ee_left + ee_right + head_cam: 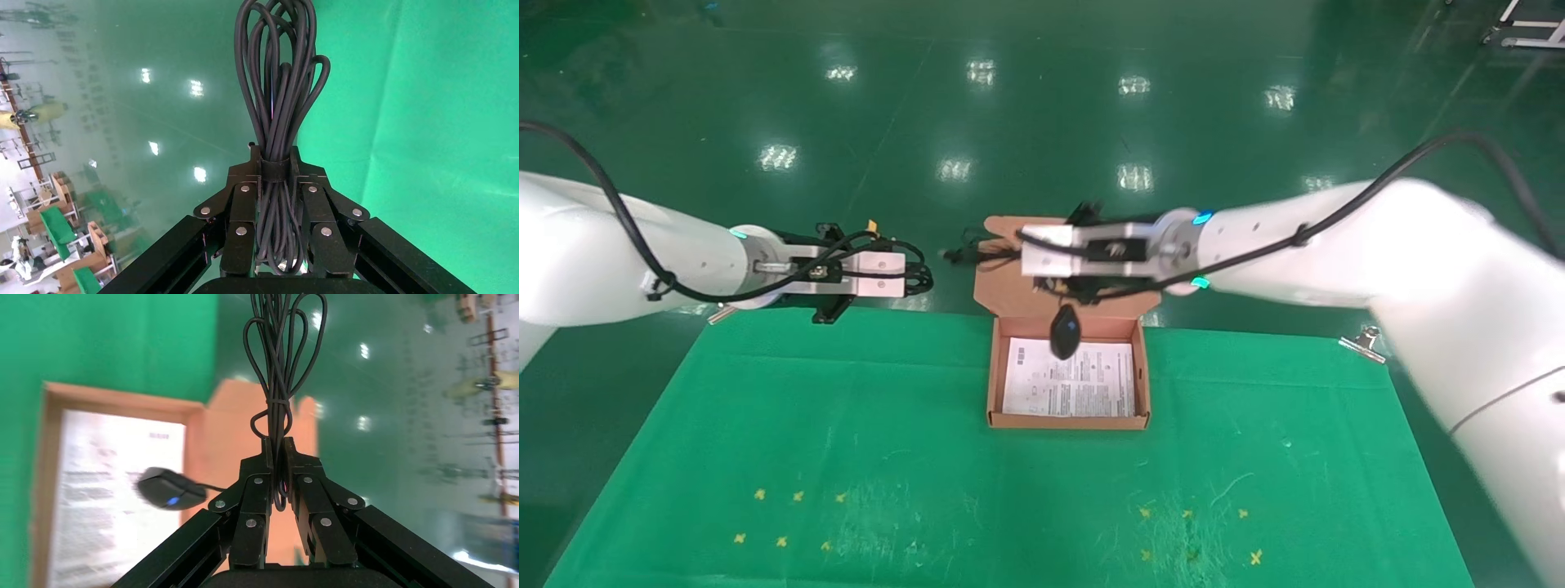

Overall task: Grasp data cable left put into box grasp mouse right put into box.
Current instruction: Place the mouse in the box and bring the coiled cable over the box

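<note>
My right gripper has the mouse's bundled cord, now above the box's raised flap. It will let go of the cord on the white sheet's far edge (1085, 352) (166, 528), beside the box's raised flap.
My left gripper (923, 278) hangs above the table's far edge, left of the box. In the left wrist view it (274, 153) is shut on the data cable (278, 92), a thick black looped bundle. My right gripper (989, 251) is above the box's raised flap (1009, 286). In the right wrist view it (276, 444) is shut on the thin bundled cord (278, 367) of the mouse. The mouse (1064, 331) dangles from that cord over the far end of the open box (993, 367), above its white sheet (1075, 388). The mouse's blue light shows in the right wrist view (170, 489).
A green cloth (846, 425) covers the table, with small yellow crosses (780, 541) near the front. Metal clips hold the cloth at the far left (719, 313) and far right (1365, 343). Glossy green floor (1042, 122) lies beyond the far edge.
</note>
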